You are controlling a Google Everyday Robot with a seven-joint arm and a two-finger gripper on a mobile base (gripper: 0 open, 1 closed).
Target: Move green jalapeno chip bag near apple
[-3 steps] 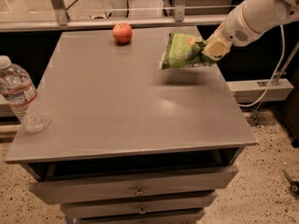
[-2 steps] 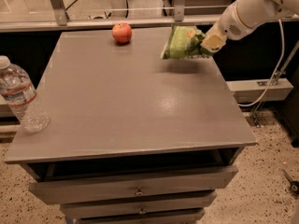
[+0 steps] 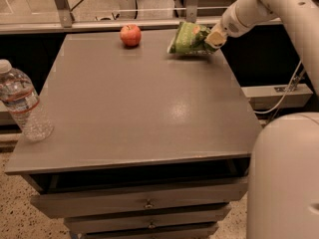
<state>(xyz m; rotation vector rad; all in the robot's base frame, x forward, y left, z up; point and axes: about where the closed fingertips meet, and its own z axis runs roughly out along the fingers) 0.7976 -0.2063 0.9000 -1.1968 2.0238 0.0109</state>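
The robot's gripper needs to release the green jalapeno chip bag near the table's far edge, close beside the apple (image 3: 165, 38).
The green jalapeno chip bag (image 3: 188, 39) hangs tilted just above the far right part of the grey table (image 3: 134, 98). My gripper (image 3: 213, 37) is shut on the bag's right end, coming in from the right on the white arm. The apple (image 3: 130, 35), red with a yellowish patch, sits on the table near its far edge, about a bag's length to the left of the bag.
A clear plastic water bottle (image 3: 22, 103) stands at the table's left edge. Drawers (image 3: 144, 203) are below the table top. The robot's white body (image 3: 286, 178) fills the lower right. A glass partition with a rail (image 3: 99, 19) runs behind the table.
The gripper has carried the bag farther away across the table and a little left, closer to the apple. The apple and bottle have not moved.
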